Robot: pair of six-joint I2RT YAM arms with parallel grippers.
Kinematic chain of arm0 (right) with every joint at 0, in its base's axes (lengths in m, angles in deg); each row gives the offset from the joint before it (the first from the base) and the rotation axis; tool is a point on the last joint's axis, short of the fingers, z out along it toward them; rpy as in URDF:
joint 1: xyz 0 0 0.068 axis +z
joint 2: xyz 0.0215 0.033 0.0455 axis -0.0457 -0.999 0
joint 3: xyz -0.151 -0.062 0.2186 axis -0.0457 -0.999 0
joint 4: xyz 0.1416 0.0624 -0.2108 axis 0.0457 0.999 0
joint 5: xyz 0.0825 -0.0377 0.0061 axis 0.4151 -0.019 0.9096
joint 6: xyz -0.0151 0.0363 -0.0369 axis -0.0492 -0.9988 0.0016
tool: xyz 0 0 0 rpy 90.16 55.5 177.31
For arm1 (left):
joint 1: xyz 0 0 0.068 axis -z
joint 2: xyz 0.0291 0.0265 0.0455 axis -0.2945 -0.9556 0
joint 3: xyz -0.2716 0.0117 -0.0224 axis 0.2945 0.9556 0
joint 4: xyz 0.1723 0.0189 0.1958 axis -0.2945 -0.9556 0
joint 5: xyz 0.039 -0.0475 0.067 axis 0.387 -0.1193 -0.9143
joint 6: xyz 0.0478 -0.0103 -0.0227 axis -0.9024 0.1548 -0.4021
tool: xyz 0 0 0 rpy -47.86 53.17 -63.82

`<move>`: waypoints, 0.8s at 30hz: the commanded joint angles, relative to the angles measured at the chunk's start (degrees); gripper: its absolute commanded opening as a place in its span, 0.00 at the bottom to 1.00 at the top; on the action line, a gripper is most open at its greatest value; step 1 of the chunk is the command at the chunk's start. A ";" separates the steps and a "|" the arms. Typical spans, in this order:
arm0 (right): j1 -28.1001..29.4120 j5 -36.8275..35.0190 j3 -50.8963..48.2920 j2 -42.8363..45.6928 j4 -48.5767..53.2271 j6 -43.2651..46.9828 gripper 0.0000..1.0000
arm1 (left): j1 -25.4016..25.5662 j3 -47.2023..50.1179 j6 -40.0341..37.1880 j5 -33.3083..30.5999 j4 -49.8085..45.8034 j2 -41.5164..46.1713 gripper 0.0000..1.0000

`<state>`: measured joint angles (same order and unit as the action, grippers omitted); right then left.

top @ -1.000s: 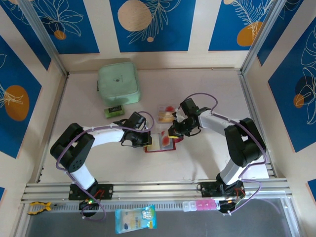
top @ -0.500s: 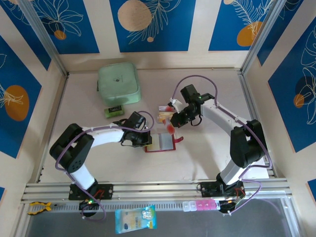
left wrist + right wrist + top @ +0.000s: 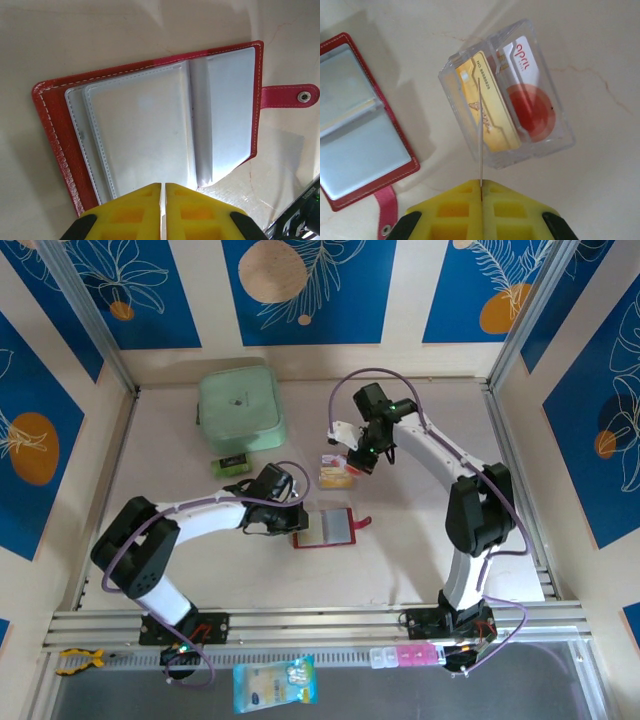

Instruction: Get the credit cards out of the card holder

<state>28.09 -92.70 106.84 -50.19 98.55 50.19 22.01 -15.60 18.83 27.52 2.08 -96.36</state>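
Next, my right gripper puts the thin card down on the whitish card in the clear box [image 3: 336, 461] [image 3: 532, 92]. The thin card now hangs above that box.
The card holder [image 3: 330, 530] lies open on the table, dark red with pale sleeves [image 3: 150, 125] and a snap tab [image 3: 290, 95]. My left gripper [image 3: 296, 522] is open a crack, its yellow fingertips [image 3: 145, 200] over the sleeves' near edge. My right gripper [image 3: 358, 462] is shut on a thin card [image 3: 480, 160] seen edge-on. It hangs above a clear box [image 3: 470, 130] holding two credit cards, a tan-gold one [image 3: 497, 125] and a whitish one with a red disc [image 3: 530, 100]. In the right wrist view the holder [image 3: 360, 125] lies at the left.
A mint-green zip case [image 3: 240, 408] sits at the back left, with a small green-and-black block [image 3: 231, 464] in front of it. A blue-and-white packet [image 3: 274, 683] lies beyond the front rail. Side walls close in the table.
My right gripper rose from the card holder and moved back over the clear box with a card in it. The holder's sleeves now look pale. The left gripper stayed in place.
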 commanded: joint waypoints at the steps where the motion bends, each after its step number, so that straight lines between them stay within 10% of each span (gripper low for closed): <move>1: 0.20 0.63 5.07 -2.95 4.02 5.95 0.00 | -0.52 0.72 -0.41 -0.94 -1.69 1.66 0.11; 24: -1.62 0.33 16.67 -13.34 5.78 11.60 0.05 | -2.20 -0.88 -1.46 -0.65 -3.97 0.34 0.11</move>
<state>27.15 -92.83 122.20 -63.27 102.76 60.55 20.48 -15.47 18.41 27.06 0.22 -95.68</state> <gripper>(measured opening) 0.054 0.114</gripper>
